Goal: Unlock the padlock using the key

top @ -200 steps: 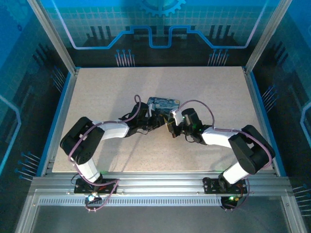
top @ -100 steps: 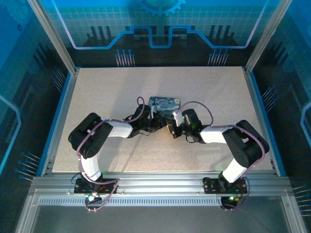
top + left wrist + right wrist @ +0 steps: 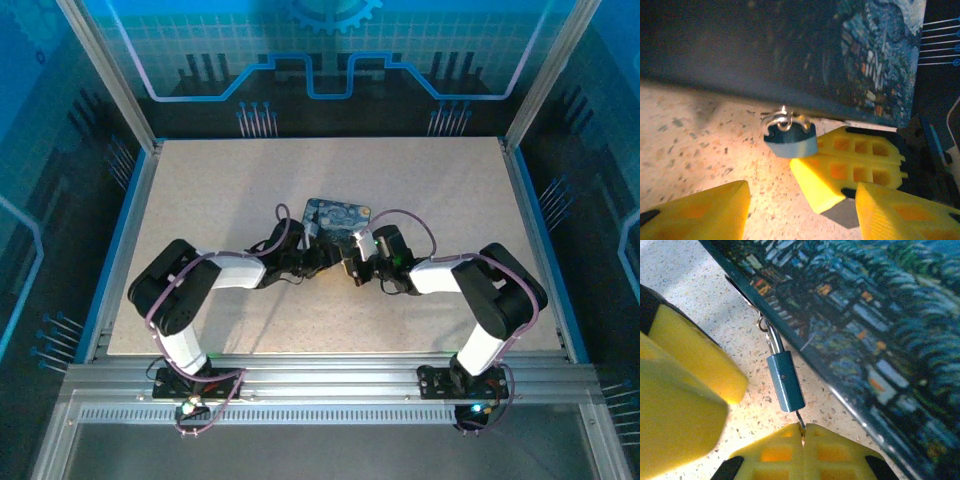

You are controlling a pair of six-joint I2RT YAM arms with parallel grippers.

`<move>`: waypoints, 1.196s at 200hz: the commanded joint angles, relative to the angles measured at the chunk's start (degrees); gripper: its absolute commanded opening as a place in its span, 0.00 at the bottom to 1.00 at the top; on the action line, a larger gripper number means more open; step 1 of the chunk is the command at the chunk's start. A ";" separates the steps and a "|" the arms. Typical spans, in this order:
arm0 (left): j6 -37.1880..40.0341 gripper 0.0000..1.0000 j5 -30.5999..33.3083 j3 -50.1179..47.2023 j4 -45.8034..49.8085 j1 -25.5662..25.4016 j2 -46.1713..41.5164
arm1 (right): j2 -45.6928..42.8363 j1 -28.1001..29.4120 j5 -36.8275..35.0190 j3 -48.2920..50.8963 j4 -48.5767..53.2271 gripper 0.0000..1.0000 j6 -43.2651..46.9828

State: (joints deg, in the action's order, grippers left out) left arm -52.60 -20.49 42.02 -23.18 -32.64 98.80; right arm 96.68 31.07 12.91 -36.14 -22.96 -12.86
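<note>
The key is in the padlock's lower end and the padlock is loose on the clasp, so my left gripper should grip the padlock's body [image 3: 785, 380] before the key turns.
The padlock [image 3: 785, 382], a small blue-grey body on a silver shackle, hangs from the clasp of the blue painted tin [image 3: 865, 315] and lies on the table. My right gripper [image 3: 803, 429] is shut on the key [image 3: 800, 419]. Its thin dark blade runs from the fingertips into the padlock's lower end. In the left wrist view the padlock [image 3: 790, 138] lies just ahead of my left gripper [image 3: 802, 192], which is open, with its fingers [image 3: 705, 210] clear of the lock. A right finger [image 3: 840, 170] reaches in from the right to just below the lock.
The tin [image 3: 338, 213] sits mid-table, with both grippers meeting at its near edge: the left gripper [image 3: 328, 256] and the right gripper [image 3: 352, 265]. The speckled tabletop [image 3: 200, 190] stretches all around. Blue rails and an aluminium frame [image 3: 320, 375] border the table.
My left gripper's jaws have spread apart. The left arm's elbow swung inward, then back out to the left. The right gripper stays shut at the padlock.
</note>
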 commanded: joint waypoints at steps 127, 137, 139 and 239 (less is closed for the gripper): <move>-18.34 0.58 6.72 -15.94 -26.11 3.11 -2.98 | 1.13 1.10 8.78 -11.07 13.38 0.00 -14.83; -18.88 0.58 6.98 -15.83 -26.97 3.17 -2.30 | 1.01 1.13 9.02 -11.10 13.38 0.00 -15.73; -19.10 0.58 7.03 -15.83 -27.11 3.17 -2.15 | 0.97 1.17 9.05 -11.13 13.38 0.00 -15.86; -25.24 0.49 7.89 -15.71 -36.94 2.92 5.09 | 0.56 2.15 9.73 -13.38 17.03 0.00 -22.44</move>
State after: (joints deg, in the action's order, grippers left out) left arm -76.31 -14.28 26.83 -55.96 -29.67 103.44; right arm 97.54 32.29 20.49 -47.88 -6.72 -32.69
